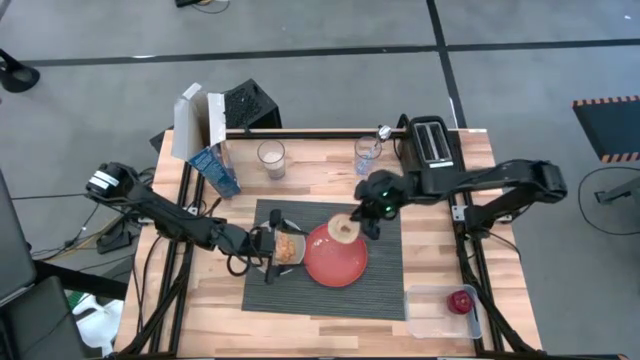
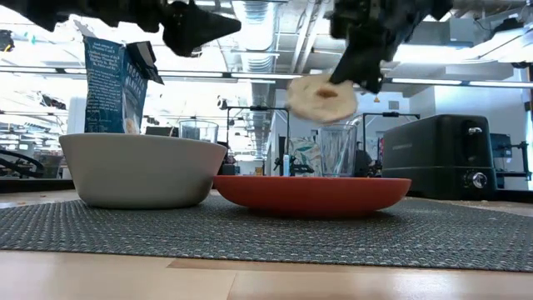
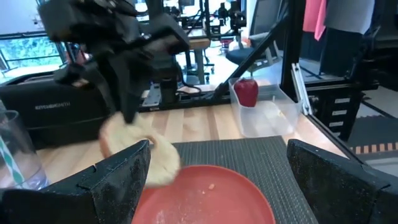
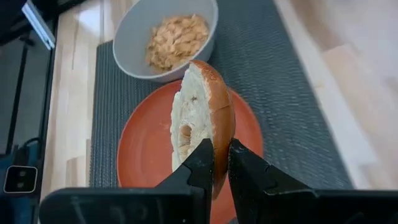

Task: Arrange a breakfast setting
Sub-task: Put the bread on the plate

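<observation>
Next, my right gripper sets the bagel half down on the middle of the red-orange plate (image 1: 339, 259) (image 4: 191, 155). The bagel half is now held above it.
A dark grey ribbed placemat (image 1: 385, 290) lies mid-table. On it stand a pale grey bowl (image 1: 288, 247) holding cereal and a red-orange plate (image 1: 335, 262). My right gripper (image 4: 221, 163) is shut on a bagel half (image 4: 202, 115) above the plate; the bagel also shows in the low view (image 2: 321, 96). My left gripper (image 3: 217, 186) is open and empty, raised above the bowl (image 1: 262, 243). A small red round item (image 1: 460, 299) sits in a clear tub. A spoon stands in the right-hand glass. My right gripper pinches the bagel half's rim (image 4: 217, 142) between its two fingers, one on the pale cut face, one on the brown crust. The fingers slant down from the table's far right. The bagel hangs tilted, lifted clear above the plate.
A black toaster (image 1: 432, 145) stands at the far right. Two clear glasses (image 1: 270, 158) (image 1: 367, 155) and a blue carton (image 1: 215, 170) stand along the far edge. The clear tub (image 1: 435, 310) sits at the near right corner.
</observation>
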You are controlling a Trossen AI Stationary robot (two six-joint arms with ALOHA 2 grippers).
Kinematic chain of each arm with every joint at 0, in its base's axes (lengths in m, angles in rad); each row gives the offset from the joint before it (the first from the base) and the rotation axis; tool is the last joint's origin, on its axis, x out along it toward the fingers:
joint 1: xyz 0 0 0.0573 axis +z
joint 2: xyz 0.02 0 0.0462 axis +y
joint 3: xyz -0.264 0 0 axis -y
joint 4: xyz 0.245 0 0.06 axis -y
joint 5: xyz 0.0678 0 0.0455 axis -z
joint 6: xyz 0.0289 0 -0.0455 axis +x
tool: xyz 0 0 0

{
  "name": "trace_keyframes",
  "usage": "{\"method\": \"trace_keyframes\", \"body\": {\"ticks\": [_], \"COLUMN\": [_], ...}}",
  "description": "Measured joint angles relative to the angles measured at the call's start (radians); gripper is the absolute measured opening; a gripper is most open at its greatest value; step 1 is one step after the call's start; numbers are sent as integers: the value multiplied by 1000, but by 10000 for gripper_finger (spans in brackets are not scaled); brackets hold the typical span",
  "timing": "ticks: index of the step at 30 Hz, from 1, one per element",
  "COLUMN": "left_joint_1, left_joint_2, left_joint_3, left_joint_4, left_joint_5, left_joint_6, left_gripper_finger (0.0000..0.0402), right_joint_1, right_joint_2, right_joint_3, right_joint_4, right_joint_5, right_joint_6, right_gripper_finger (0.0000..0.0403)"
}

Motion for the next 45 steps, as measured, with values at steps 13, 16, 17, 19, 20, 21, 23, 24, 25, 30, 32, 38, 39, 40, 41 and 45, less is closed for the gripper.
{"method": "trace_keyframes", "body": {"ticks": [13, 16, 17, 19, 20, 21, 23, 24, 25, 30, 32, 38, 39, 40, 41, 45], "left_joint_1": [6, 6, 6, 6, 6, 6, 6, 6, 7, 7, 7, 7, 7, 7, 7, 7], "left_joint_2": [0, 1, 0, 1, 1, 1, 1, 1, 1, 1, 1, 1, 1, 1, 1, 1], "left_joint_3": [-4, -5, -5, -5, -5, -5, -5, -5, -5, -5, -5, -5, -5, -5, -5, -5], "left_joint_4": [4, -3, -3, -4, -4, -4, -3, 0, 1, 9, 11, 13, 13, 14, 14, 15], "left_joint_5": [12, 13, 13, 13, 13, 13, 11, 11, 11, 10, 10, 7, 7, 7, 7, 7], "left_joint_6": [-2, -5, -6, -10, -10, -10, -11, -11, -11, -13, -13, -12, -12, -12, -12, -12], "left_gripper_finger": [364, 364, 364, 364, 364, 364, 364, 364, 364, 364, 364, 364, 364, 364, 364, 364], "right_joint_1": [43, 45, 46, 47, 47, 47, 45, 43, 40, 23, 16, 5, 6, 5, 5, 5], "right_joint_2": [229, 268, 280, 304, 316, 328, 347, 352, 357, 361, 361, 370, 378, 381, 382, 426], "right_joint_3": [0, 2, 0, 0, 0, 0, 0, 0, 1, 2, 2, 2, 2, 2, 2, 3], "right_joint_4": [172, 208, 204, 206, 204, 205, 208, 208, 208, 199, 197, 184, 188, 183, 179, 188], "right_joint_5": [-157, -163, -163, -163, -163, -168, -188, -193, -195, -192, -189, -162, -159, -159, -159, -159], "right_joint_6": [-16, -16, -16, -17, -17, -16, -4, 11, 25, 45, 49, 37, 37, 37, 37, 37], "right_gripper_finger": [66, 66, 66, 66, 66, 66, 66, 66, 66, 66, 66, 66, 66, 66, 66, 66]}}
